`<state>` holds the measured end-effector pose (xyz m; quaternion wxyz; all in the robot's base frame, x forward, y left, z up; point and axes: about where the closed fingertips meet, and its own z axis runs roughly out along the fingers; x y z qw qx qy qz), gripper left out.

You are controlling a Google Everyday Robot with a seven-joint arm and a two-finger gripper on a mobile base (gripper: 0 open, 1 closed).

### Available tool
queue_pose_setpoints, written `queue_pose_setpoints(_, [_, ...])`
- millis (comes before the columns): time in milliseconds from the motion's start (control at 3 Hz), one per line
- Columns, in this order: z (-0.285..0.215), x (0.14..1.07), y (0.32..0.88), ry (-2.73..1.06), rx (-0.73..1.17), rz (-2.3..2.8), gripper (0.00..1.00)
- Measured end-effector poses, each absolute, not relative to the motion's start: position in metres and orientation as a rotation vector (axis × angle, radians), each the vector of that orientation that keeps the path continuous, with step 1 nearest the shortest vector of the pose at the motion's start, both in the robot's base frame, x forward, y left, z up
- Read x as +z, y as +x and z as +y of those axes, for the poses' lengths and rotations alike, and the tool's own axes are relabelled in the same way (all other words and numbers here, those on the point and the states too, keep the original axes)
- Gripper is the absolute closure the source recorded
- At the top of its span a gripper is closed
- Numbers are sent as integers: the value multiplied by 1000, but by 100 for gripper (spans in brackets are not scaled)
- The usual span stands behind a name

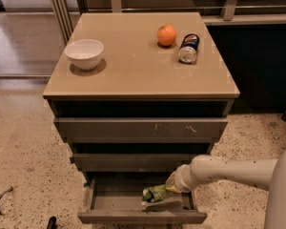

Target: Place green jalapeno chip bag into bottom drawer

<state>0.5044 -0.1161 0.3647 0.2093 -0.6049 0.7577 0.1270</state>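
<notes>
My gripper needs to let go of the green jalapeno chip bag halfway across the bottom drawer's grey tray (143, 202), close to the tray's front side.
The bottom drawer (114, 205) is pulled open, showing its grey inner tray. The green jalapeno chip bag (157, 193) is crumpled and sits low in the right half of the tray, at or just above its floor. My gripper (169, 187) reaches in from the right on a white arm and is at the bag's right end, inside the drawer opening.
On the cabinet top (133, 66) are a white bowl (85, 53) at the left, an orange (166, 35) and a dark blue soda can (188, 48) lying on its side at the back right. The two upper drawers (140, 128) are shut. Speckled floor surrounds the cabinet.
</notes>
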Motion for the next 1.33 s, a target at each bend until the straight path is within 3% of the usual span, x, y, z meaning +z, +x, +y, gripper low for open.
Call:
queue_pose_setpoints(667, [-118, 317, 507, -1667, 400, 2061, 100])
queue_pose_setpoints(1333, [-96, 241, 507, -1658, 567, 1982, 100])
